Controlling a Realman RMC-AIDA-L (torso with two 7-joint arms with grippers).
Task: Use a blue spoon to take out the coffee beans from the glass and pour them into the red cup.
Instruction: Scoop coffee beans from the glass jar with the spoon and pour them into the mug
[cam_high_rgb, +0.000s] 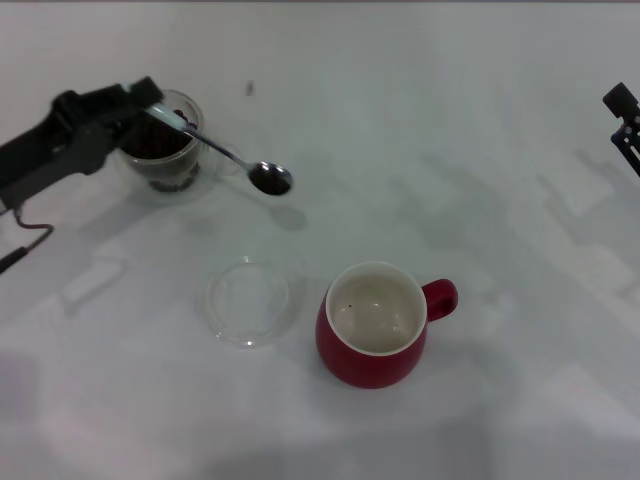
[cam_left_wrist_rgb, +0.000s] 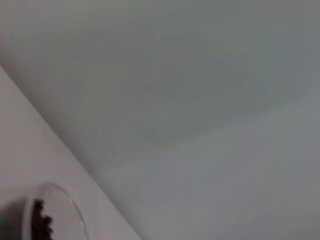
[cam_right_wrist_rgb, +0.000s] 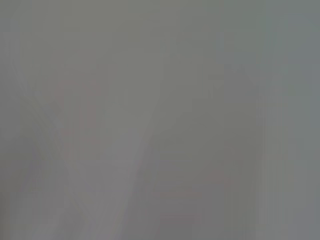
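Note:
My left gripper will release the blue spoon, now held over the glass, so that I leave it with its bowl on the clear glass dish (cam_high_rgb: 222, 295) beside the red cup.
In the head view my left gripper (cam_high_rgb: 148, 103) is shut on the pale handle of the silver spoon (cam_high_rgb: 225, 152), over the glass (cam_high_rgb: 165, 148) at the far left. The spoon's metal bowl sticks out to the right of the glass, above the table, and carries dark coffee beans (cam_high_rgb: 270, 178). More beans lie in the glass. The left wrist view shows the glass rim (cam_left_wrist_rgb: 75, 210) with beans (cam_left_wrist_rgb: 41, 225) inside. The red cup (cam_high_rgb: 375, 328) stands near the front centre, handle to the right, with a speck or two inside. My right gripper (cam_high_rgb: 625, 115) is parked at the far right edge.
A flat round clear glass dish (cam_high_rgb: 250, 300) lies left of the red cup. A single dark bean (cam_high_rgb: 250, 88) is flying through the air above the white table, to the right of the glass. A cable (cam_high_rgb: 25, 240) hangs below my left arm.

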